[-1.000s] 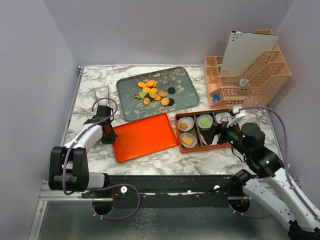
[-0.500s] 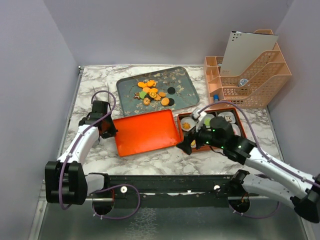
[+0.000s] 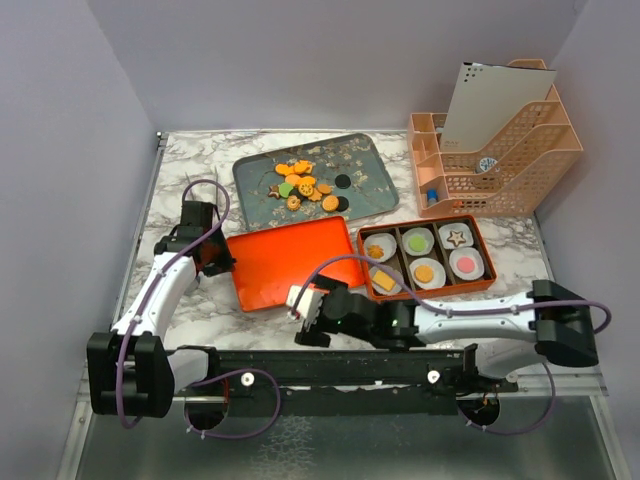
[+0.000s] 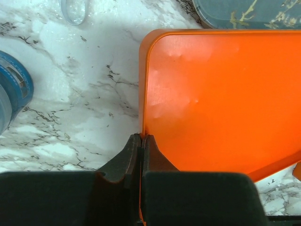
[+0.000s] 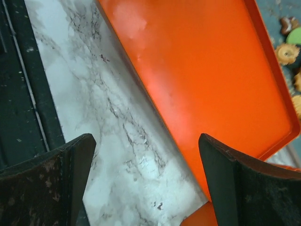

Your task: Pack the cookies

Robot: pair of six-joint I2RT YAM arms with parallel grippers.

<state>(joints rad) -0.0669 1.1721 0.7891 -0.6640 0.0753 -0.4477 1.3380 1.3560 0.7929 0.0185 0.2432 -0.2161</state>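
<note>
The middle of the orange lid's near edge [image 3: 294, 302] [image 5: 158, 111] is the next place my right gripper will go to and close on.
Loose cookies [image 3: 303, 185], mostly orange with green and black ones, lie in a heap on the grey patterned tray [image 3: 365, 165]. Some of them show at the top right of the right wrist view [image 5: 284, 52]. The orange box [image 3: 428, 258] has six paper cups, each with one cookie. Left of it lies the flat orange lid [image 3: 290, 260]. My left gripper [image 3: 215, 258] is shut on the lid's left edge [image 4: 141, 141]. My right gripper [image 3: 305, 318] hovers open over the marble at the lid's near edge [image 5: 146, 174], holding nothing.
A peach file organizer [image 3: 495, 150] with a white sheet stands at the back right. A blue-rimmed round object [image 4: 14, 89] and a clear item [image 4: 75, 9] lie on the marble left of the lid. The black rail [image 3: 330, 365] runs along the table's near edge.
My right arm has swung left from over the orange box down to the lid's near edge. The left gripper has kept its grip and nudged the lid slightly away from the near edge.
</note>
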